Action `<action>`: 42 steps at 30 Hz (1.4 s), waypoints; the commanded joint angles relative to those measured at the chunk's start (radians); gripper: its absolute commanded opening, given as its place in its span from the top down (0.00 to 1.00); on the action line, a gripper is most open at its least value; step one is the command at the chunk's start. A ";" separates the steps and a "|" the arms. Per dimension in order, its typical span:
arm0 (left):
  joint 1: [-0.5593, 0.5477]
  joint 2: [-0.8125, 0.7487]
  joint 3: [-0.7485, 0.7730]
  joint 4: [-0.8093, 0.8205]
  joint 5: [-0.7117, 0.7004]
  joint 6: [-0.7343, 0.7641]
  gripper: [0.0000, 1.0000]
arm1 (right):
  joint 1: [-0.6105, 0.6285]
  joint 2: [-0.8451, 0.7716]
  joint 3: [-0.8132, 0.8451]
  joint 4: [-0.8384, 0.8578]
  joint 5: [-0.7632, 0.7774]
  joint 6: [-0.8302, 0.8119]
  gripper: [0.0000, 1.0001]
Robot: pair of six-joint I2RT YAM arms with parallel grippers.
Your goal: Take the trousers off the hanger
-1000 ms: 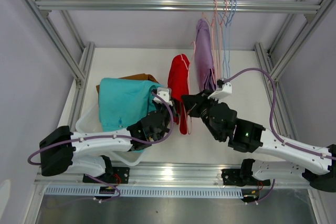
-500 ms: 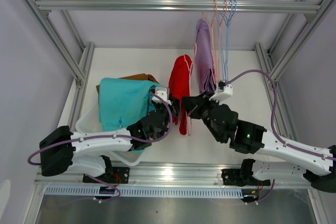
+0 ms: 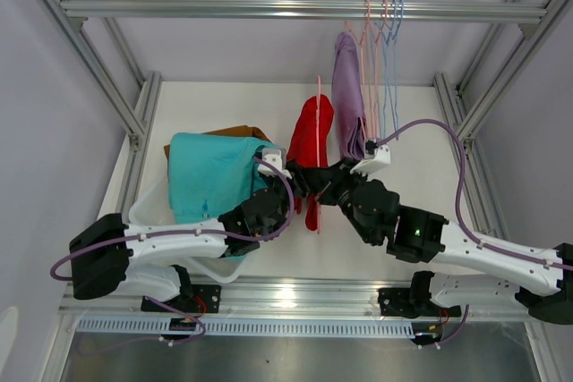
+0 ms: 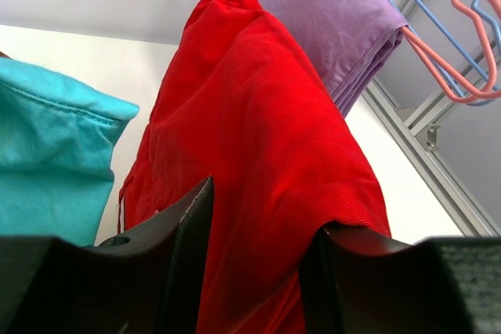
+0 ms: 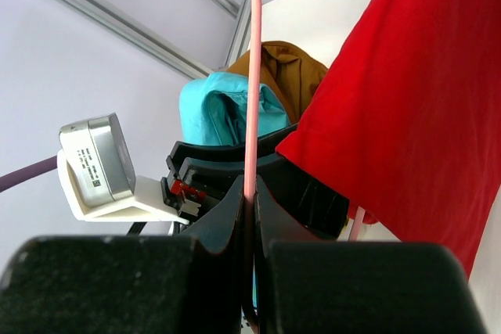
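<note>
With the red trousers' edge draped loosely over my left gripper's open finger, my left gripper next closes on that edge [image 4: 270, 275] before pulling the trousers off the hanger.
The red trousers [image 3: 309, 142] hang in the middle of the table, draped over a pink hanger [image 3: 318, 100]. My right gripper [image 3: 322, 187] is shut on the hanger's thin pink rod [image 5: 250, 76], with the red trousers [image 5: 423, 91] just to its right. From the left, my left gripper [image 3: 300, 181] stands at the red cloth [image 4: 258, 131]. Its jaws [image 4: 266, 209] are apart, with the cloth lying between them and over the right finger [image 4: 352, 256]. The lilac trousers [image 3: 347, 105] hang on another hanger behind.
Teal trousers [image 3: 210, 176] lie over brown ones [image 3: 237, 131] in a white bin [image 3: 152, 207] at the left. Several empty pink and blue hangers [image 3: 380, 60] hang from the metal rail [image 3: 269, 9] beside the lilac trousers. Frame posts stand at both sides.
My left gripper's jaws have spread apart at the red cloth. My right gripper has moved left with the hanger, whose pink rod now sticks up above the red trousers.
</note>
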 commanded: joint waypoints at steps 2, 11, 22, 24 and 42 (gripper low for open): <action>0.008 -0.007 -0.020 0.093 0.009 -0.060 0.56 | 0.022 -0.008 0.063 0.091 0.024 -0.001 1.00; -0.050 -0.045 -0.075 0.124 0.017 -0.009 0.61 | -0.002 -0.024 0.066 0.080 0.028 -0.005 1.00; -0.040 0.060 -0.026 0.191 -0.058 0.077 0.60 | 0.019 -0.028 0.048 0.089 -0.028 0.054 1.00; -0.031 0.073 -0.025 0.213 -0.057 0.066 0.60 | 0.030 -0.036 0.032 0.094 -0.028 0.067 1.00; -0.023 0.110 -0.037 0.367 -0.172 0.045 0.81 | 0.057 -0.090 -0.040 0.071 -0.048 0.136 1.00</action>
